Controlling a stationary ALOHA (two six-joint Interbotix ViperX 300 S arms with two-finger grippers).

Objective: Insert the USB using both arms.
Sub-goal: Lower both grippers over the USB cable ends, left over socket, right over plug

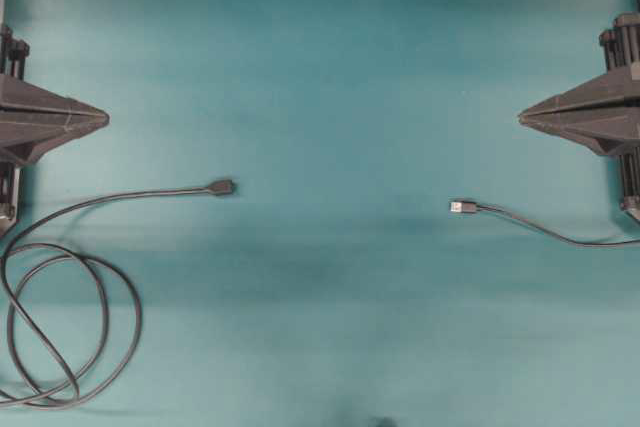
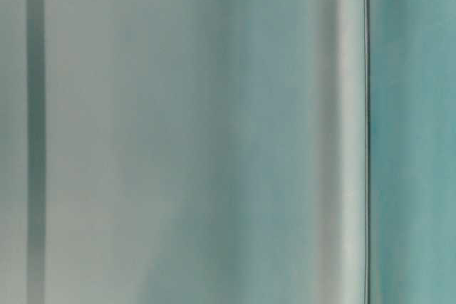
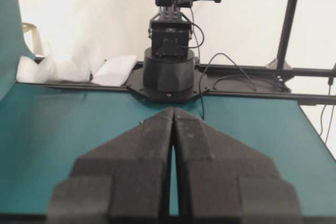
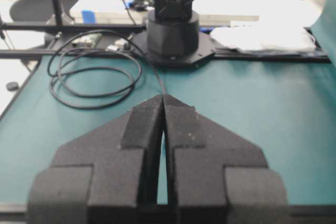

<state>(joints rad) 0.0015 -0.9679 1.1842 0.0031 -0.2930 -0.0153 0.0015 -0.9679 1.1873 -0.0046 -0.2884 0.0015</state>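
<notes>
Next, the right gripper closes on the USB's dark body (image 1: pixel 469 207), between silvery tip and thin cable.
The USB (image 1: pixel 462 207), a small dark plug with a silvery tip, lies on the teal table right of centre, and its thin cable runs off to the right edge. An all-dark socket end (image 1: pixel 222 187) lies left of centre, its long cable coiled in loops (image 1: pixel 70 322) at the lower left. My left gripper (image 1: pixel 104 119) rests at the left edge, shut and empty, above and left of the socket end. At the right edge my right gripper (image 1: pixel 522 116) is shut and empty too, above and right of the USB. Both wrist views show tips touching (image 3: pixel 173 109) (image 4: pixel 163 98).
The teal table surface (image 1: pixel 330 77) stretches between the two arms. The right arm's base (image 3: pixel 169 72) stands at the far table edge in the left wrist view, the left arm's base (image 4: pixel 172 30) in the right wrist view beside the coiled cable (image 4: pixel 94 80). The table-level view is a blur.
</notes>
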